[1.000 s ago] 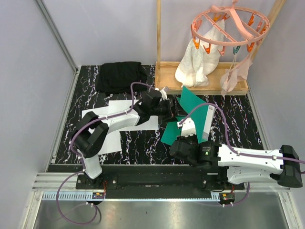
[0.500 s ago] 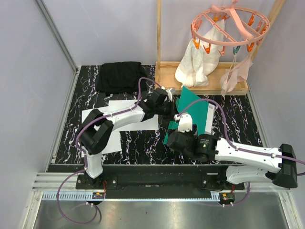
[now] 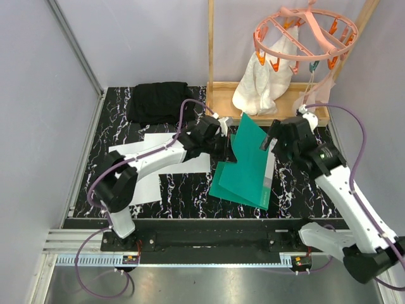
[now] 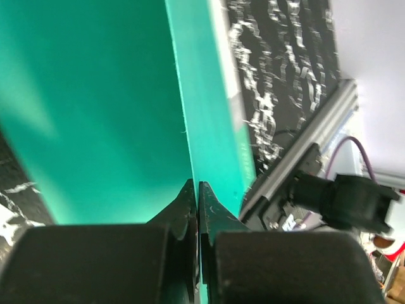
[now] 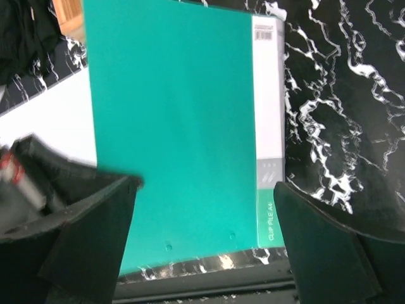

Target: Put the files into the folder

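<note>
Next, the robot's right gripper will grab the cover of the teal folder by its raised loose edge (image 3: 238, 138) (image 5: 93, 95), between the left gripper and the far corner of the cover.
The teal folder (image 3: 248, 166) lies on the marble table right of centre, its cover tilted up off the table. My left gripper (image 3: 229, 149) is shut on the cover's thin left edge; the left wrist view shows the jaws (image 4: 197, 190) pinching the teal sheet (image 4: 95, 95). My right gripper (image 3: 276, 137) hovers open above the folder's right side, holding nothing. In the right wrist view its fingers (image 5: 207, 185) spread wide over the teal cover (image 5: 177, 120) and its white label strip. Two white files (image 3: 163, 159) lie flat left of the folder, overlapping, partly under the left arm.
A folded black cloth (image 3: 158, 101) sits at the back left. A wooden tray (image 3: 223, 104) with white garments (image 3: 261, 87) stands at the back right, under a pink clip hanger (image 3: 304, 35). Grey walls close in on both sides.
My right gripper opened, let go of the folder and swung up and back to the right. My left gripper shut on the cover's edge. The folder now shows wider.
</note>
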You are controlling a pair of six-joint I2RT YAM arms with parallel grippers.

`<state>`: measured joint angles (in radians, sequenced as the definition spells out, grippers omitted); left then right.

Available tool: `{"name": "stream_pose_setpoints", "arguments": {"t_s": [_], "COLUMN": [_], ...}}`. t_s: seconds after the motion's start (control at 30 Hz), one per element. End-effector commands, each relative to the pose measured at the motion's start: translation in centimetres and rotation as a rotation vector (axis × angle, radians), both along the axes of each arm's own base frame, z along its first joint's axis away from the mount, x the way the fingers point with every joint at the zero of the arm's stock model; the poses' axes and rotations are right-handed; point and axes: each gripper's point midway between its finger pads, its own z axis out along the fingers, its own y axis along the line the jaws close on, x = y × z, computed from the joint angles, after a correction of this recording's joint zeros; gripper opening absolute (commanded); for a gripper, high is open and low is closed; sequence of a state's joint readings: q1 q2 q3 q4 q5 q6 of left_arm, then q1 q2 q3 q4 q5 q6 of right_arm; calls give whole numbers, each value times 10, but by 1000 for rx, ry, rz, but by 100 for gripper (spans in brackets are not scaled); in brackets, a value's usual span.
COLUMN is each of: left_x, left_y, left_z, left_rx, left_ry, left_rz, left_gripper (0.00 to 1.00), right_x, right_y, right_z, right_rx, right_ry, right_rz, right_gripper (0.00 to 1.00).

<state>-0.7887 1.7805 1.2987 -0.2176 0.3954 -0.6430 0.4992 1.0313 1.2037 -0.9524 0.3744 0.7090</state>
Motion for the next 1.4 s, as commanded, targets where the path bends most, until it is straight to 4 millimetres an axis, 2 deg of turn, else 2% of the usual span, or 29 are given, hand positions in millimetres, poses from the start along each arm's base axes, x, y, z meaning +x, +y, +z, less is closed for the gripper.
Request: {"name": "stream_pose_setpoints", "arguments": {"t_s": [0.0,0.03,0.07,0.13,0.17,0.2,0.27,0.3,0.33,0.43,0.53,0.6,0.73,0.83,0.9,1.03,1.17,1.37], "left_x": [-9,-11,-13,-14,-16,-16,-18,-18,-18,-17,-16,-15,-16,-17,-18,-19,-21,-28], "left_y": [-1,-1,-2,-2,-1,-1,-3,-3,-3,-4,-3,-2,-2,-3,-3,-3,-4,-4], "left_z": [41,42,43,45,43,45,48,49,51,53,53,48,45,46,47,53,54,57], "left_rx": [-58,-63,-64,-73,-73,-80,-87,-89,-91,-87,-72,-47,-20,-15,-16,-23,-27,-38], "left_ry": [-97,-96,-93,-88,-83,-79,-82,-86,-91,-94,-101,-104,-101,-107,-105,-118,-115,-119], "left_rz": [-14,-13,-15,-7,-8,-3,-6,-6,-4,3,7,13,26,30,32,36,28,14], "left_gripper": [0,0,0,1,0,1,1,1,1,1,1,2,3,5,7,8,9,8], "right_x": [39,50,57,72,80,88,99,102,102,100,97,94,95,92,91,93,93,92], "right_y": [26,25,37,48,56,61,69,70,73,79,86,92,83,85,87,93,101,105], "right_z": [9,16,13,30,24,31,20,21,17,12,-12,-20,-37,-52,-58,-69,-62,-44], "right_rx": [170,207,255,315,334,347,339,336,335,246,194,170,66,52,45,61,70,112], "right_ry": [37,22,49,18,46,29,71,77,92,76,149,166,194,227,239,255,234,190], "right_rz": [123,103,140,152,166,177,202,205,212,212,227,242,203,216,221,227,243,251], "right_gripper": [100,100,100,100,100,97,89,87,83,83,84,84,83,82,74,69,71,82]}}
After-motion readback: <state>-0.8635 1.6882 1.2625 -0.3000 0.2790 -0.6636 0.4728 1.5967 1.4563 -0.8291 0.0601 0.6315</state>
